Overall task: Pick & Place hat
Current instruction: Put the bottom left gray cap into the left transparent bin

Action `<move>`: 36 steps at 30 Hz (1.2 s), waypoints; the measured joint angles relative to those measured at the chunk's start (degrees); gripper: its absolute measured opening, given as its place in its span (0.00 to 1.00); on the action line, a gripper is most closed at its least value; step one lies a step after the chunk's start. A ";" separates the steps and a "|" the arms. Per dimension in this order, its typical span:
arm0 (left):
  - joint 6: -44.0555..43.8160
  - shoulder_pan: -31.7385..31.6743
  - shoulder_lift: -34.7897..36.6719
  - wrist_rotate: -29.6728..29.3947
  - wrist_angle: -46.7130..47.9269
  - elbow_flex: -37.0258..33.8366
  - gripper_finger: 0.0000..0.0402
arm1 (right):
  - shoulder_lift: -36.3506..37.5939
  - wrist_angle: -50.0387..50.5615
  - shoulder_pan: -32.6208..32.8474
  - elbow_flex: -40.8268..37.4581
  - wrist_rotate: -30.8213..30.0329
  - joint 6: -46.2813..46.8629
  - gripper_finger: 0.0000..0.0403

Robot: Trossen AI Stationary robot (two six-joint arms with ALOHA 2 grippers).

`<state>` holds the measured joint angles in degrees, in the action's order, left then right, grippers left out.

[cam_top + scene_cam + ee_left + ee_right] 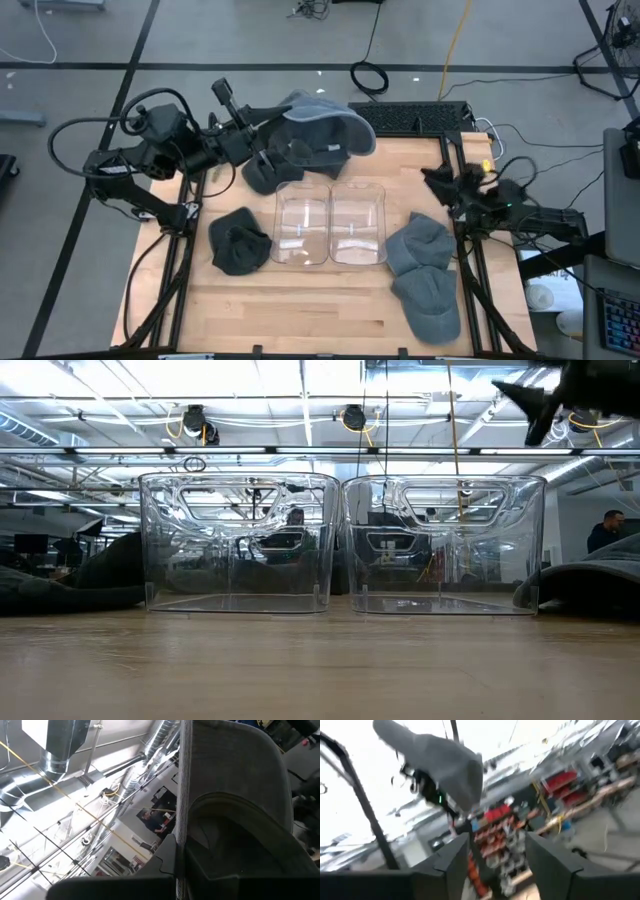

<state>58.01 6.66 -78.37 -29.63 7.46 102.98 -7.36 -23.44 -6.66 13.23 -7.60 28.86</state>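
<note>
Next, my right gripper will go to the light grey hat's visor [369, 143] and close on its free edge, across from my left gripper.
A light grey hat [325, 125] is held up over the table's far edge, with my left gripper [265, 150] shut on it. The right wrist view shows the same hat [437, 762] farther off. A dark hat [240, 242] lies on the table left of two clear bins [330, 225]. Another dark hat [265, 178] lies under my left gripper. Two grey hats [420, 245] [430, 295] lie right of the bins. My right gripper [495, 865] stands open at the table's right edge [440, 182], touching nothing. My left gripper pinches the light grey hat by a thin edge of its rim [183, 827], which runs up from between the two fingers. The fingers come roughly level from the table's left. The hat spreads out beyond them, lifted clear of the table.
The two clear bins [240, 540] [445, 540] stand side by side at the table's middle. A black frame and cables [420, 118] lie along the far right edge. Bare wood [320, 310] shows along the near side.
</note>
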 joint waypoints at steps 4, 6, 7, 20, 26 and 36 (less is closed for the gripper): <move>-0.25 0.00 0.00 -0.11 -0.04 0.00 0.02 | -5.99 2.47 0.04 7.63 -1.70 -4.60 0.56; -0.29 0.00 0.00 -0.62 0.02 0.00 0.02 | -9.54 2.15 0.02 11.77 -2.36 -8.25 0.60; -0.67 0.00 0.00 -0.95 -0.03 0.00 0.02 | -11.41 2.05 -0.02 13.88 -1.11 -10.47 0.61; 0.01 0.00 0.00 -2.03 -0.02 0.00 0.02 | -35.42 20.28 0.03 44.89 6.27 -19.51 0.61; 0.03 0.00 0.00 -2.10 -0.02 0.00 0.02 | -42.80 31.36 0.03 59.03 6.38 -20.61 0.62; 0.38 0.00 0.00 -4.11 0.32 0.00 0.02 | -49.89 40.03 0.92 74.81 6.21 -22.89 0.70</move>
<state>58.39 6.66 -78.37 -33.74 7.78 102.98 -57.25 16.59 -5.74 88.04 -1.39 5.97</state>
